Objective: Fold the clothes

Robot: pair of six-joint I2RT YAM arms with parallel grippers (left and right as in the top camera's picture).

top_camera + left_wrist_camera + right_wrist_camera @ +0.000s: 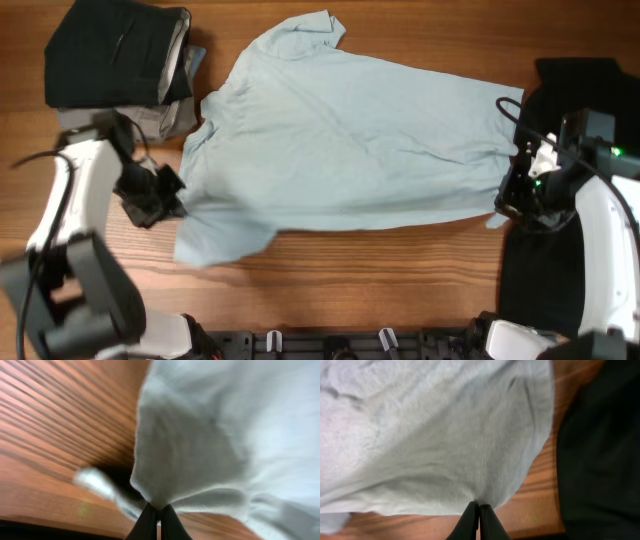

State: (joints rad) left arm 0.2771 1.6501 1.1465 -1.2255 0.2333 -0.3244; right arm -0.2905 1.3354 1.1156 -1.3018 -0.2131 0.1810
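Observation:
I will release the hem's near corner with my right gripper on top of the light blue garment, just in from its near edge, beside the edge of the large black garment.
The clothes are a pale blue t-shirt [350,140] spread flat across the wooden table, collar at the left, hem at the right. My left gripper [172,205] is shut on the t-shirt's near left edge by the sleeve; in the left wrist view the fabric [210,435] bunches up from the pinched fingertips [150,515]. At the other end, the right gripper [503,205] is shut on the near corner of the hem, and the cloth [435,435] rises from its closed fingertips [472,510].
A stack of folded black and grey garments [120,60] lies at the back left. A large black garment [560,200] lies under the right arm at the table's right side. Bare wood [380,270] runs along the front.

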